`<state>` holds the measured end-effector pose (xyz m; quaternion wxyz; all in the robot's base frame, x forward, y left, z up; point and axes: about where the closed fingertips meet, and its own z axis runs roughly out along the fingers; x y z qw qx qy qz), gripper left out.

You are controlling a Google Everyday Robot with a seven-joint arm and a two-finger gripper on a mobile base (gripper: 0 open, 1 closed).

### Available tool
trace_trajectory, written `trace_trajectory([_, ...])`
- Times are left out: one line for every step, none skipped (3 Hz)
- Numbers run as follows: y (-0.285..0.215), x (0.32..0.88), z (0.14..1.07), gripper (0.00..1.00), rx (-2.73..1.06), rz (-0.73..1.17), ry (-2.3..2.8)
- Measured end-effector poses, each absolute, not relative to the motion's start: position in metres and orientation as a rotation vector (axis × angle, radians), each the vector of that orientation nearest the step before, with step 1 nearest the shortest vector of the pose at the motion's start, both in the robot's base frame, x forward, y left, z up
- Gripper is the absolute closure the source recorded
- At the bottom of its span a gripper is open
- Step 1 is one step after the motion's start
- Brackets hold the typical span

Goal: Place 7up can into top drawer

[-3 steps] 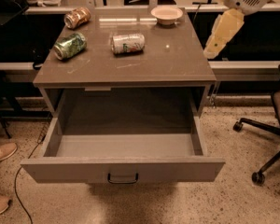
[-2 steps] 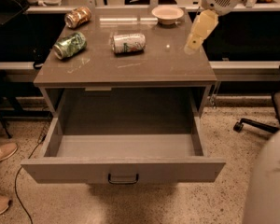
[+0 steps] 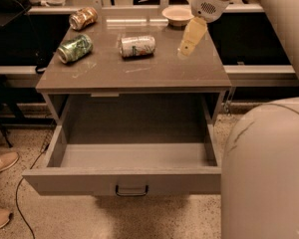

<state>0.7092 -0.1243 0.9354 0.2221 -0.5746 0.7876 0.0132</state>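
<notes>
The robot's gripper needs to close on the end of the 7up can (image 3: 149, 45) that faces away from the dark-green can.
The 7up can (image 3: 137, 46), pale silver-white with green lettering, lies on its side on the grey cabinet top (image 3: 139, 76), near the middle. The top drawer (image 3: 124, 180) is pulled wide open below, its inside bare, with a small dark handle (image 3: 131, 190) at the centre of its front panel. My gripper (image 3: 186, 48) hangs over the right part of the cabinet top, pointing down and left. It is to the right of the can, apart from it, and holds nothing.
A dark-green can (image 3: 75, 48) and an orange-brown can (image 3: 83, 18) lie on the left of the top. A pale bowl (image 3: 178, 15) stands at the back right. My arm and body (image 3: 266, 173) fill the right side. A person's shoes (image 3: 2, 163) are on the floor at left.
My gripper has moved left, from beyond the cabinet's right edge to over the top, closer to the 7up can. My body now fills the right of the view.
</notes>
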Motion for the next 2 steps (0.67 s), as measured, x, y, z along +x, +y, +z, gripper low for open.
trace_trajectory([-0.098,0.731,0.928,0.0,-1.632,0.017,2.111])
trace_trajectory([-0.072,0.753,0.917,0.0,-1.669,0.018,2.032])
